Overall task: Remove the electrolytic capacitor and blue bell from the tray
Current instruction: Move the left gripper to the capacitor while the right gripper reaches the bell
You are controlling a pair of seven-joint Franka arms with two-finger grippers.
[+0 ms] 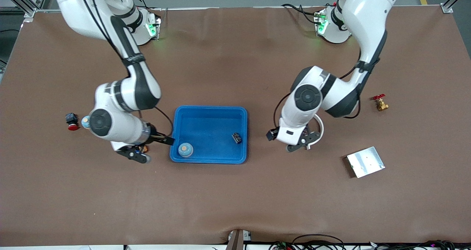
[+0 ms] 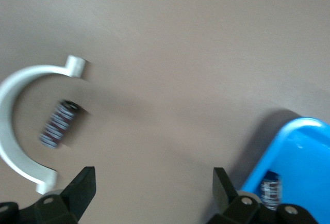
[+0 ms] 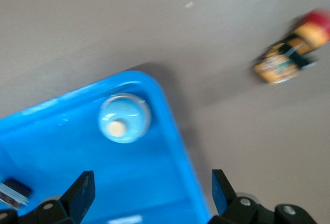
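The bell sits in the blue tray's corner. My right gripper will go there and close on both sides of its pale blue dome (image 1: 186, 149) (image 3: 122, 121).
The blue tray (image 1: 209, 109) sits mid-table. In it, the bell (image 1: 185, 149), a pale blue dome with a tan button, rests in the corner near the front camera, toward the right arm's end; it shows in the right wrist view too (image 3: 124, 118). The capacitor (image 1: 236, 137), a small dark cylinder, lies by the tray wall toward the left arm's end and is also seen from the left wrist (image 2: 270, 190). My right gripper (image 1: 140, 156) (image 3: 153, 188) hangs open and empty over the tray's edge. My left gripper (image 1: 301, 142) (image 2: 153, 182) is open and empty over bare table beside the tray.
A white curved clamp (image 2: 20, 126) with a striped cylinder (image 2: 58, 123) inside its arc lies under the left hand. A small orange and black part (image 3: 291, 53) lies by the right hand. Farther out lie a red push button (image 1: 71, 120), brass valve (image 1: 380, 103) and metal plate (image 1: 365, 161).
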